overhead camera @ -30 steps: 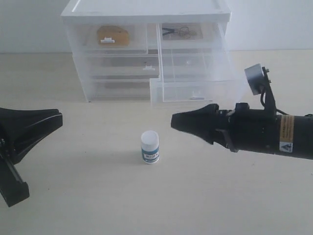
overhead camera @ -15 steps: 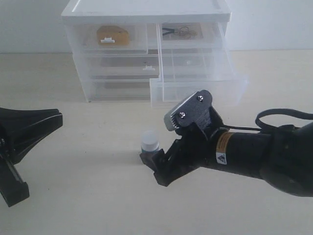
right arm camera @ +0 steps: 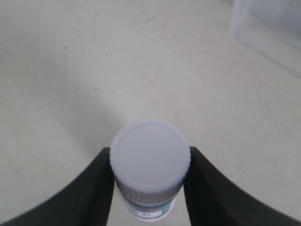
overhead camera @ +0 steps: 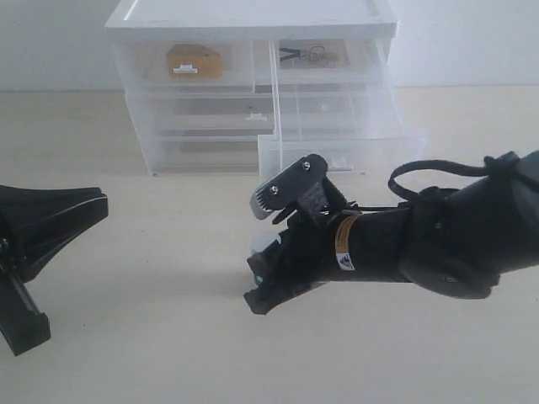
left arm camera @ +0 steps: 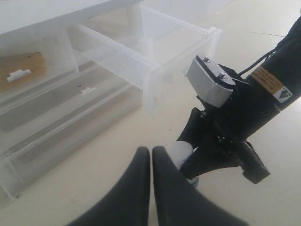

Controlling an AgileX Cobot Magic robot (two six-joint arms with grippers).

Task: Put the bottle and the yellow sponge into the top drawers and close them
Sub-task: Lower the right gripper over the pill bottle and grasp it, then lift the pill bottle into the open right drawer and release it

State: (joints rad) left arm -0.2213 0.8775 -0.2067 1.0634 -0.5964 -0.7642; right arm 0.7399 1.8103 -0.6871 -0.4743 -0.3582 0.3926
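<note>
Next, my right gripper sets the bottle down inside the pulled-out top drawer (overhead camera: 374,141), just behind its clear front panel.
The bottle (right arm camera: 149,162) stands upright on the table, white ribbed cap up and teal label below. My right gripper (right arm camera: 150,151) is shut on the bottle, one finger against each side of the cap. In the exterior view the right gripper (overhead camera: 257,282) hides most of the bottle (overhead camera: 262,247). The yellow sponge (overhead camera: 194,61) lies inside the top left drawer (overhead camera: 152,71), which is pushed in. Pulled far out towards me is the top right drawer (overhead camera: 337,156). My left gripper (overhead camera: 103,204) rests shut and holds nothing, well left of the bottle; its tips (left arm camera: 151,153) show in the left wrist view.
The white cabinet (overhead camera: 253,17) stands at the back against the wall. Two wider drawers (overhead camera: 202,114) sit below the top pair. Something dark and wiry (overhead camera: 307,55) shows at the back of the top right slot. Bare table (overhead camera: 152,337) lies between the arms.
My right arm swung in from the right and came down over the bottle, and its fingers now grip the cap. The left arm has not moved.
</note>
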